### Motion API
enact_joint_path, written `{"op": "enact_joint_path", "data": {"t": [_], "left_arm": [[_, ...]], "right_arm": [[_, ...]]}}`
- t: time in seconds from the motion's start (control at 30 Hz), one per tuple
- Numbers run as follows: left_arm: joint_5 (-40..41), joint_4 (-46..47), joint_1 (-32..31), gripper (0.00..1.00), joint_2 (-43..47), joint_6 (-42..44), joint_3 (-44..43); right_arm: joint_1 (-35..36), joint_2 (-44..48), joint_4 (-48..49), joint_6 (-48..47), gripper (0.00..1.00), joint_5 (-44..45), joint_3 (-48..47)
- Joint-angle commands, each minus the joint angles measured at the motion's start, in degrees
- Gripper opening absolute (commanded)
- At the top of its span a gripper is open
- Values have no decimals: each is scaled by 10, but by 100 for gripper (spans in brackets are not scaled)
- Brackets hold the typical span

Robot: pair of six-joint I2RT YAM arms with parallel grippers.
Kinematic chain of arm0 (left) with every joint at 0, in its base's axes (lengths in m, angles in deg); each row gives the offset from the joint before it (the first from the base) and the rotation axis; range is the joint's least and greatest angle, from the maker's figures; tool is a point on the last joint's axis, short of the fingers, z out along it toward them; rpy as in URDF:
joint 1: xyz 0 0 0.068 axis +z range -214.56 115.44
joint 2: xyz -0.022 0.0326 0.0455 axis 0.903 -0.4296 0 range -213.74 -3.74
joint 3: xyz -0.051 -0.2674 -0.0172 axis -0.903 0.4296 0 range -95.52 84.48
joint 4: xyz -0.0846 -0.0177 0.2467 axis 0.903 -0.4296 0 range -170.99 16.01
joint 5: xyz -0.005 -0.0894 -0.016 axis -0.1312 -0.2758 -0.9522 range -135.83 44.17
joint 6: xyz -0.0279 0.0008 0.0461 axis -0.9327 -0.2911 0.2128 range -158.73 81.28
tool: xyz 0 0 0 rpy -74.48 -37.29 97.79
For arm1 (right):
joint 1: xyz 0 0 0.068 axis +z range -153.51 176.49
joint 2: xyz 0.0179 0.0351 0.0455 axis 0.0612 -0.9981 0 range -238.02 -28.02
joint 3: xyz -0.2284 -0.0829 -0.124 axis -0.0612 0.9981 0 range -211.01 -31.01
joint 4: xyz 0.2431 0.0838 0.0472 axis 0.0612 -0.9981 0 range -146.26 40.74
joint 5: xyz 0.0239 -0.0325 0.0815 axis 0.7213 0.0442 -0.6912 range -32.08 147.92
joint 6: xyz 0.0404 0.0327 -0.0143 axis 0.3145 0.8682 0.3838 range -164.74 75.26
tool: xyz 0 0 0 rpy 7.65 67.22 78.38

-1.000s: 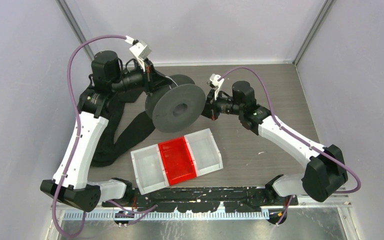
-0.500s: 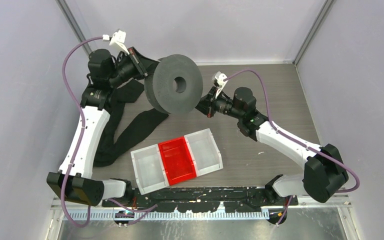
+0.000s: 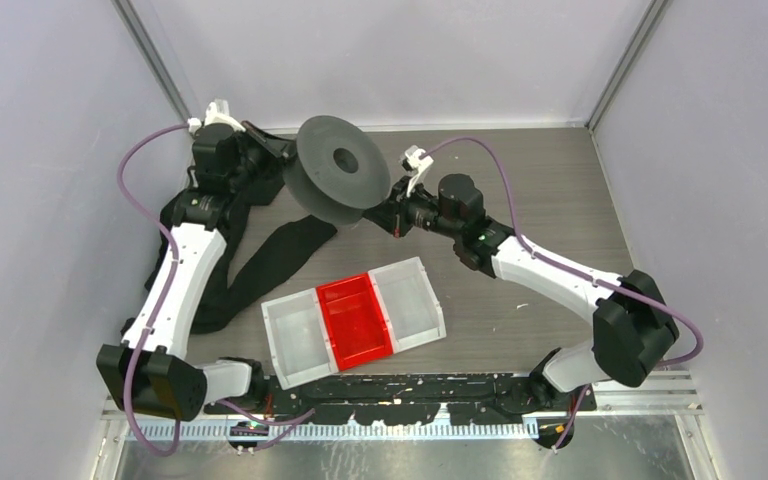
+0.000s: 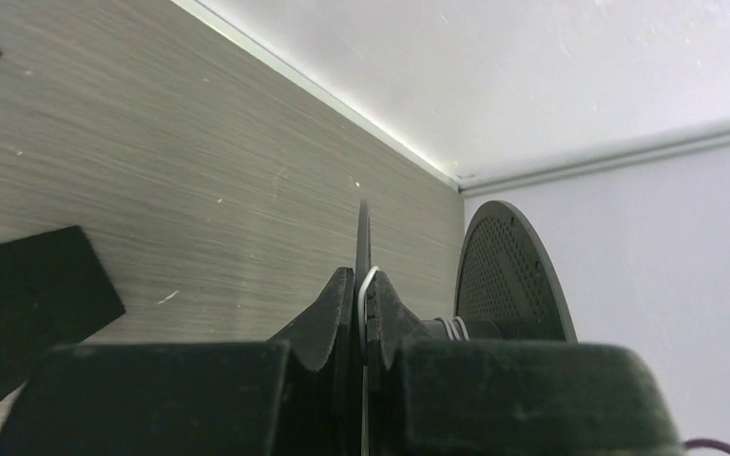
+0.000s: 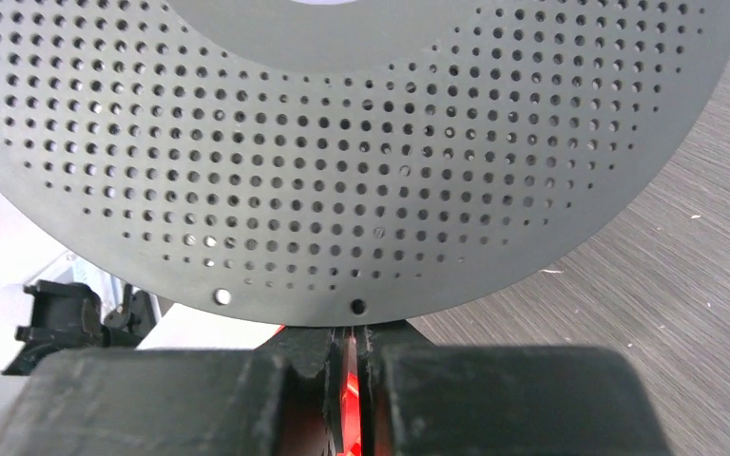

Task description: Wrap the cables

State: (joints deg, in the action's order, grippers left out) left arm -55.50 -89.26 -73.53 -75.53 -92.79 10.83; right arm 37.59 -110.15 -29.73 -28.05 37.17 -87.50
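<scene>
My left gripper is holding the dark grey spool. It will let go of the spool on the table (image 3: 402,183) between the white tray and the back wall.
A dark grey perforated spool (image 3: 338,182) hangs tilted above the table at the back. My left gripper (image 3: 282,160) is shut on its thin near flange (image 4: 362,233), with a thin white cable (image 4: 370,285) pinched against the flange between the fingers. A few turns of white cable (image 4: 453,328) lie on the hub, beside the far flange (image 4: 513,275). My right gripper (image 3: 391,214) sits at the spool's lower right rim. In the right wrist view the flange face (image 5: 342,161) fills the frame above my right gripper (image 5: 348,331), which is shut with only a slit. No cable shows there.
A white tray (image 3: 422,268) with a red middle compartment (image 3: 355,320) lies in front of the spool. A wide black fabric strap (image 3: 260,265) lies on the table under the left arm. The back wall is close behind the spool.
The left arm lowered the spool and swung it back and left, tilting its flange face upward. The right gripper followed leftward, staying at the spool's rim.
</scene>
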Motion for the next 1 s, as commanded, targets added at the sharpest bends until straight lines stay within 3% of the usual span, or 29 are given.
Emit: {"op": "enact_joint_path", "data": {"t": [0.0, 0.27, 0.57, 0.73, 0.97], "left_arm": [[57, 19, -10, 0, 45, -31, 15], [71, 137, -10, 0, 69, -52, 95], [53, 277, -8, 0, 63, -47, 158], [55, 392, -8, 0, 58, -86, 205], [57, 481, -8, 0, 45, -115, 247]], "right_arm": [[21, 2, 40, 77, 9, -1, -68], [22, -24, 216, 300, 3, 44, -43], [11, -61, 240, 449, 1, 57, -77], [2, -76, 314, 577, 0, 116, -40], [-5, -118, 399, 724, 1, 179, -15]]}}
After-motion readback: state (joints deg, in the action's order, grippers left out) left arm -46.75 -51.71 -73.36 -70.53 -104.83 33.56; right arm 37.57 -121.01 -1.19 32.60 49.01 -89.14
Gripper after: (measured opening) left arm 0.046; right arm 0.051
